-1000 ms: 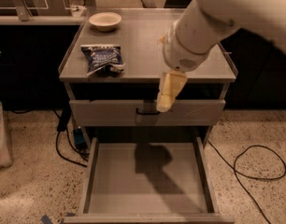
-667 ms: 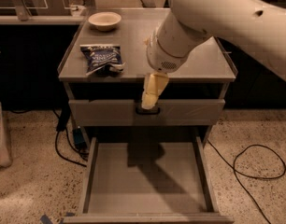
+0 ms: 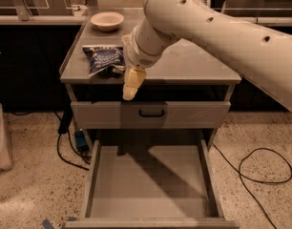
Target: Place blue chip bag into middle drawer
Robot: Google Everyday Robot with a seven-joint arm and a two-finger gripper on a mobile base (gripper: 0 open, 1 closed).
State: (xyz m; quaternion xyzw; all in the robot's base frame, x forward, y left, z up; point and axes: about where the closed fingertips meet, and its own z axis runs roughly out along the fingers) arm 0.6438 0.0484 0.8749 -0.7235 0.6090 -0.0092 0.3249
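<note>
The robot's gripper will next move to the middle of the blue chip bag (image 3: 109,60) on the grey cabinet top and close there.
The blue chip bag (image 3: 103,58) lies flat on the left front of the grey cabinet top (image 3: 193,63). My gripper (image 3: 130,87) hangs at the cabinet's front edge, just right of the bag and slightly below it, pointing down. It holds nothing that I can see. The middle drawer (image 3: 148,182) is pulled out wide below, and its flat grey floor is bare.
A cream bowl (image 3: 107,20) stands at the back left of the cabinet top. A shut drawer front with a black handle (image 3: 151,112) sits above the open drawer. Cables (image 3: 260,168) lie on the speckled floor to the right and left. A bin (image 3: 0,137) stands far left.
My arm has swung left along the cabinet's front edge, bringing the gripper from in front of the handle to just beside the bag. The bag and drawer have not moved.
</note>
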